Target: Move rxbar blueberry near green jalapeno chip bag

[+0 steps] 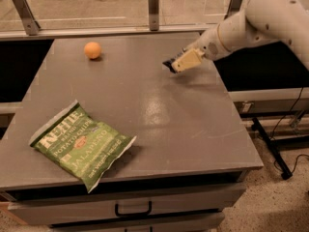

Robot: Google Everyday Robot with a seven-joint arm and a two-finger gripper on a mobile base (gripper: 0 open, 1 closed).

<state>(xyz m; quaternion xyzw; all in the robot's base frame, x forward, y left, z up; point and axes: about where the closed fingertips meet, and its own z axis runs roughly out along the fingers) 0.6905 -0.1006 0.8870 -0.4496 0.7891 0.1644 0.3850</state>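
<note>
The gripper needs to release the rxbar blueberry just behind the green jalapeno chip bag's corner (pixel 142 114) closest to the arm.
The green jalapeno chip bag (pixel 81 144) lies flat at the front left of the grey table (pixel 193 129). My gripper (pixel 177 63) is at the back right of the table, a little above the surface. It is shut on the rxbar blueberry (pixel 169 65), of which only a small dark end shows past the tan fingers (pixel 187 59). The bar is far from the bag, up and to the right of it.
An orange ball (pixel 92 50) sits at the back left of the table. A rail with metal posts (pixel 153 6) runs behind the table. A drawer with a handle (pixel 133 209) is below the front edge. Cables lie on the floor at the right.
</note>
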